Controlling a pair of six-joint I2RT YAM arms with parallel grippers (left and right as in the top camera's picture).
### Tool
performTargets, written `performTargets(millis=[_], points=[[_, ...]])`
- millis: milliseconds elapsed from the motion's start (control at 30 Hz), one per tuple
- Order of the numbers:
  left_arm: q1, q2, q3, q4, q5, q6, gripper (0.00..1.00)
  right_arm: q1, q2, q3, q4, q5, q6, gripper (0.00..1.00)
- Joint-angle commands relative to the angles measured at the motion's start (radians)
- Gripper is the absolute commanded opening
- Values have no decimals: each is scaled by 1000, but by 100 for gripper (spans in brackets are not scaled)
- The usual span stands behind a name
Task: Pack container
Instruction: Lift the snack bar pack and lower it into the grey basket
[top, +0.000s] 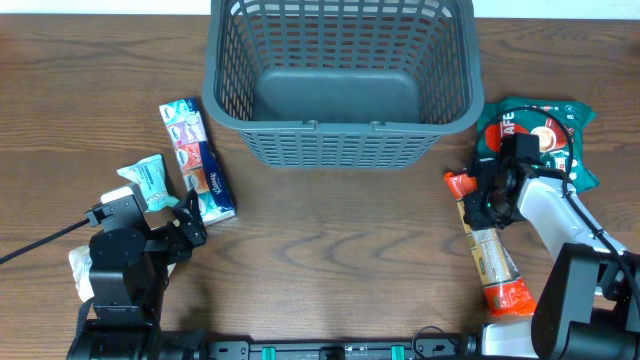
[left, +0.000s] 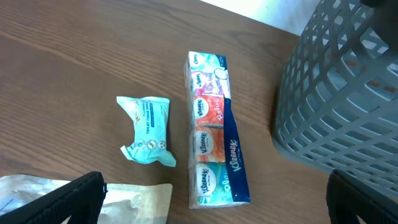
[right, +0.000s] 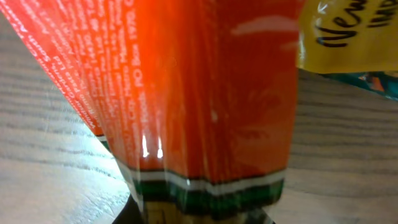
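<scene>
I'll drop the orange-red snack packet inside the dark grey basket (top: 352, 113), along its near side, with my right gripper.
The container, a large dark grey slotted basket (top: 340, 126), stands empty at the back centre; its wall also shows in the left wrist view (left: 348, 93). My right gripper (top: 482, 196) is shut on the upper end of a long packet with orange ends (top: 492, 258) that lies on the table right of the basket. That packet fills the right wrist view (right: 199, 93), between my fingers (right: 202, 214). My left gripper (top: 188, 228) is open and empty, near a strip of Kleenex packs (top: 197, 160); the strip lies just ahead of my jaws (left: 214, 211).
A teal wipes packet (top: 150, 180) lies left of the Kleenex strip (left: 211, 130) and shows in the left wrist view (left: 144, 129). A pale beige packet (left: 130, 202) lies by the left finger. A green coffee bag (top: 545, 125) lies behind the right gripper.
</scene>
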Motion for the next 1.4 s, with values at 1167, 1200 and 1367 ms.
performTargets(millis=[1167,1200,1367], points=[[-3,2,21,-3,-13,9,99,82,16,1435,-331,-113,56,1],[-3,2,21,-3,-13,9,99,103,16,1447,-315,-159,2,1],[-3,2,21,-4,-13,9,99,224,22,1455,-220,-317,-231,1]])
